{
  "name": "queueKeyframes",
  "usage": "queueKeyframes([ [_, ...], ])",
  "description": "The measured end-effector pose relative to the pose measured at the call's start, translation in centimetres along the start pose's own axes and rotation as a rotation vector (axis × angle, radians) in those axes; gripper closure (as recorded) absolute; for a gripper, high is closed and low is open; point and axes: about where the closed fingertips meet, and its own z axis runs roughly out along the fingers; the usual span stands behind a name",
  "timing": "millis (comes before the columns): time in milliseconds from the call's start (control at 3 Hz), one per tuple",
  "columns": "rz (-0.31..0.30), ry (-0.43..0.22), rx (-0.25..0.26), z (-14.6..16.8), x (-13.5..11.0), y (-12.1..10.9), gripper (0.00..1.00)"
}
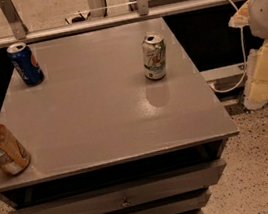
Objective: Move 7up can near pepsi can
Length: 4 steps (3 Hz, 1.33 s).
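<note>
My gripper will next grip the upper middle of the can's body point(154, 53), since the 7up can must go near the pepsi can.
The 7up can point(155, 56), white and green with an orange-red patch and a silver top, stands upright on the right half of the grey table point(100, 119), towards the back. The pepsi can point(25, 64), dark blue with a red-orange mark, stands upright at the back left corner. The two cans are far apart. My gripper point(265, 70) shows as cream-coloured parts under the white arm housing point(265, 4) at the right edge of the view. It is beyond the table's right side, away from both cans, and holds nothing that I can see.
An orange-gold can point(0, 149) stands upright at the front left edge of the table. Drawers point(123, 199) sit under the tabletop. A rail point(110, 21) runs behind the table. A white cable point(241, 51) hangs at the right, above the speckled floor point(265, 169).
</note>
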Motion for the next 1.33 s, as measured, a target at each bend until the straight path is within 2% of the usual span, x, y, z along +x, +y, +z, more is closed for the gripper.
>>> queueKeyframes([
  [333,0.004,-0.007,0.004,0.1,-0.1,-0.1,0.0],
  [667,0.057,-0.088,0.049,1.5,-0.8,-1.7,0.0],
  [1000,0.152,-0.242,0.086,4.5,-2.3,-5.6,0.0],
  [1333,0.238,-0.427,0.105,7.7,-4.9,-10.2,0.0],
])
